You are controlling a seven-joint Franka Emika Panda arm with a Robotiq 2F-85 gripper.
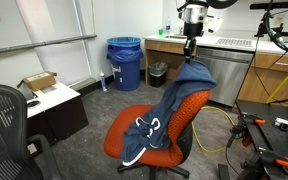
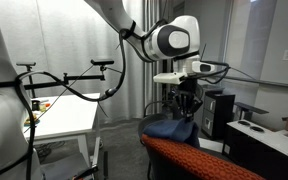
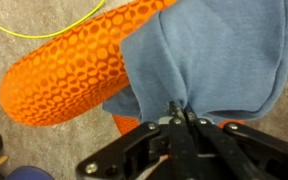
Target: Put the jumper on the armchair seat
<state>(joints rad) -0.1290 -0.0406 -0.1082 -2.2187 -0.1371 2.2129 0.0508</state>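
Note:
Next, I let go of the jumper, which hangs over the backrest now, with my gripper over its crumpled lower part on the orange-red office chair seat [image 1: 147, 131].
The dark navy jumper [image 1: 164, 115] hangs over the orange chair's backrest [image 1: 194, 110], and its lower part lies crumpled on the chair seat [image 1: 119, 135]. My gripper [image 1: 191, 55] is above the top of the backrest, shut on a pinch of the jumper's cloth, which it holds up there. In the wrist view the jaws [image 3: 182, 118] pinch the blue fabric [image 3: 219, 55] beside the orange honeycomb backrest [image 3: 74, 70]. In an exterior view the gripper [image 2: 184, 112] holds the jumper [image 2: 174, 128] over the chair's edge [image 2: 199, 158].
A black mesh office chair [image 1: 4, 125] stands at the near side. A low dark cabinet with a box [image 1: 49, 100], a blue bin [image 1: 125, 62] and a small black bin [image 1: 158, 73] stand behind. Counters [image 1: 234, 55] and yellow cable [image 1: 216, 125] are beside the chair.

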